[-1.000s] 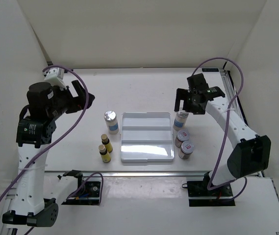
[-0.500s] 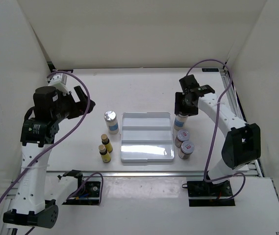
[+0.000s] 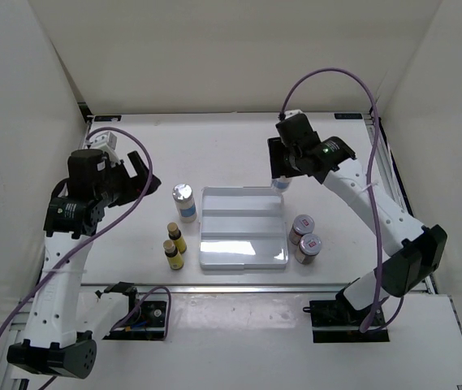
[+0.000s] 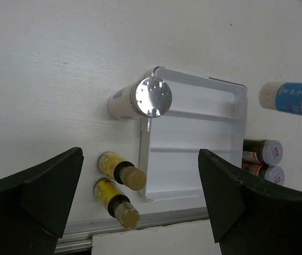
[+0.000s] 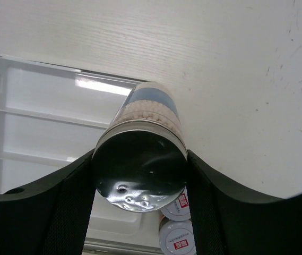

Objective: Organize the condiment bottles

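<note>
The tall jar stands on the table between the yellow bottles and the far corner of the white tray, and my left gripper needs to close on the silver cap [image 3: 183,192] [image 4: 153,97] of that jar.
My right gripper [image 3: 284,169] is shut on a tall silver-capped jar [image 5: 149,104] with a blue band, held in the air over the far right corner of the white tray [image 3: 243,245]. A second tall jar [image 3: 184,201] stands just left of the tray. Two slim yellow bottles [image 3: 176,237] [image 3: 172,254] stand in front of it. Two short red-white labelled jars [image 3: 301,228] [image 3: 308,247] stand right of the tray. My left gripper [image 3: 139,173] hangs open above the table, left of the standing tall jar [image 4: 151,97], with nothing between its fingers.
The stepped tray [image 4: 193,133] has nothing in it. A metal rail [image 3: 381,162] runs along the table's right edge, and white walls close in the back and sides.
My right gripper has shut on the tall jar that stood right of the tray, lifted it and carried it left and back. The left arm has drifted slightly forward.
</note>
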Robot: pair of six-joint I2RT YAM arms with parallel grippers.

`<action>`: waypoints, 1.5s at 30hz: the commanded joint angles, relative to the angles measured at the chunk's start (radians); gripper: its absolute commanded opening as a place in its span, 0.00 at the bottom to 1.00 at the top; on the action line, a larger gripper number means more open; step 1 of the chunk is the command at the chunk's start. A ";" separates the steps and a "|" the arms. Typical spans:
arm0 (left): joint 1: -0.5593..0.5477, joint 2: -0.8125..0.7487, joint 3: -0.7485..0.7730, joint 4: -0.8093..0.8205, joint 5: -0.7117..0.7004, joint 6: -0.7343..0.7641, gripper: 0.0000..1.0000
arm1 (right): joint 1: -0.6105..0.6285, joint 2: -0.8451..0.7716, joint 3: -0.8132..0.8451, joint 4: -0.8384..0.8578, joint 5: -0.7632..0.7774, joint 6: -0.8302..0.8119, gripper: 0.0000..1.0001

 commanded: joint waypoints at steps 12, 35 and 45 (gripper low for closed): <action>-0.003 0.002 -0.050 0.061 0.143 -0.069 1.00 | 0.024 0.077 -0.048 0.189 -0.069 -0.022 0.06; -0.013 0.209 -0.039 0.080 0.087 -0.072 1.00 | 0.024 0.105 0.011 0.095 -0.054 0.008 1.00; -0.205 0.447 0.088 0.109 -0.096 -0.152 1.00 | 0.024 -0.106 0.050 -0.013 -0.072 -0.002 1.00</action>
